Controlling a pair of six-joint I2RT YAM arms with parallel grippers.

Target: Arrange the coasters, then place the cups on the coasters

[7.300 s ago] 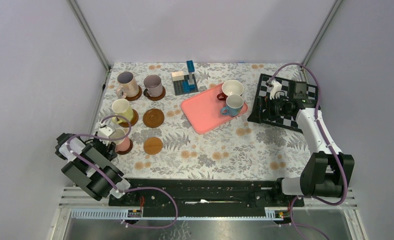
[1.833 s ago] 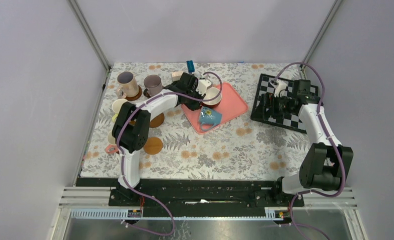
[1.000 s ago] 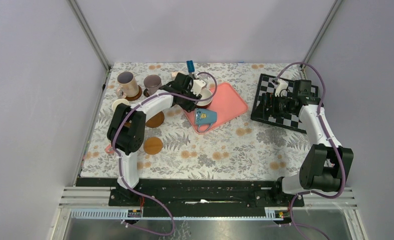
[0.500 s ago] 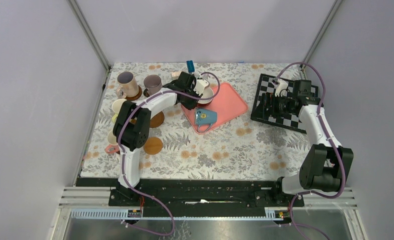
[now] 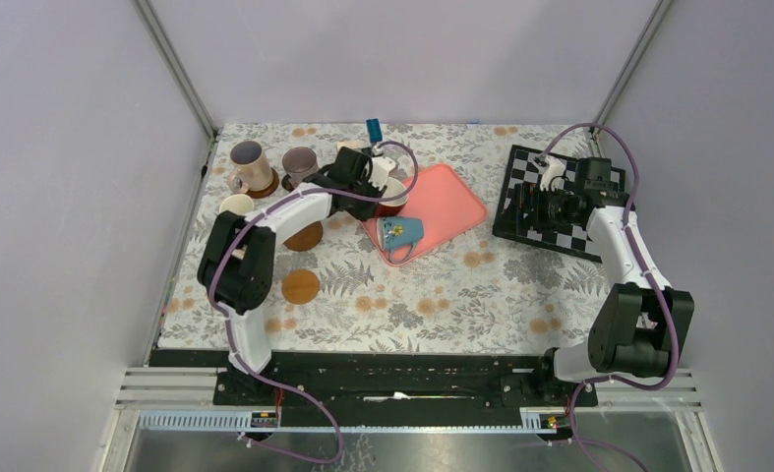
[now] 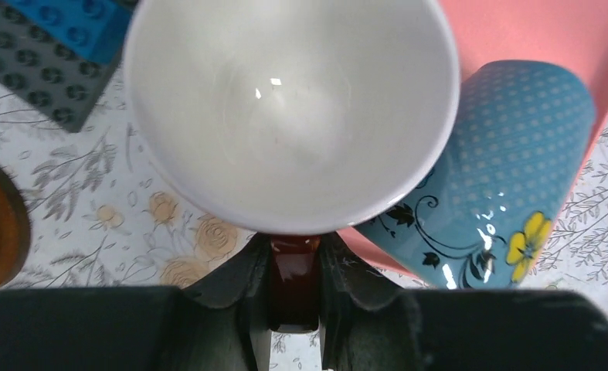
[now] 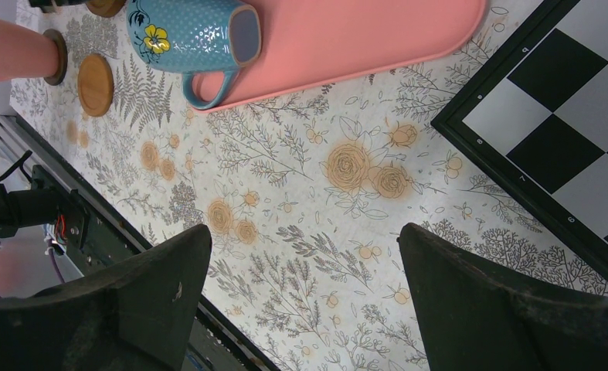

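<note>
Next, my left gripper lets go of the wide red-brown cup with the white inside on the coaster (image 5: 306, 233) that sits between the mauve cup and the orange-brown coaster.
My left gripper (image 5: 378, 187) (image 6: 294, 270) is shut on the dark red handle of the wide red-brown cup with the white inside (image 5: 394, 193) (image 6: 293, 108), which is at the left edge of the pink tray (image 5: 446, 192). The light blue cup (image 5: 402, 234) (image 6: 501, 178) (image 7: 185, 31) lies on its side at the tray's near corner. The pale pink cup (image 5: 249, 162) and the mauve cup (image 5: 301, 165) stand on coasters at the back left. The yellow cup (image 5: 235, 205) is partly behind my arm. An orange-brown coaster (image 5: 301, 286) (image 7: 96, 83) lies bare. A dark coaster (image 5: 309, 237) shows under the arm. My right gripper (image 5: 560, 206) (image 7: 304, 236) is open over the table.
A black-and-white chessboard (image 5: 530, 211) (image 7: 563, 116) lies at the right. A grey baseplate with blue bricks (image 6: 45, 77) sits behind the red-brown cup, and a blue brick tower (image 5: 374, 128) stands at the back. The salmon pink cup (image 7: 7, 46) stands on a coaster near the left edge.
My left gripper has closed on the red-brown cup's handle and drawn the cup slightly leftward toward the tray's edge. The blue cup has tipped onto its side. The right arm has moved only slightly, its gripper shifting to the right.
</note>
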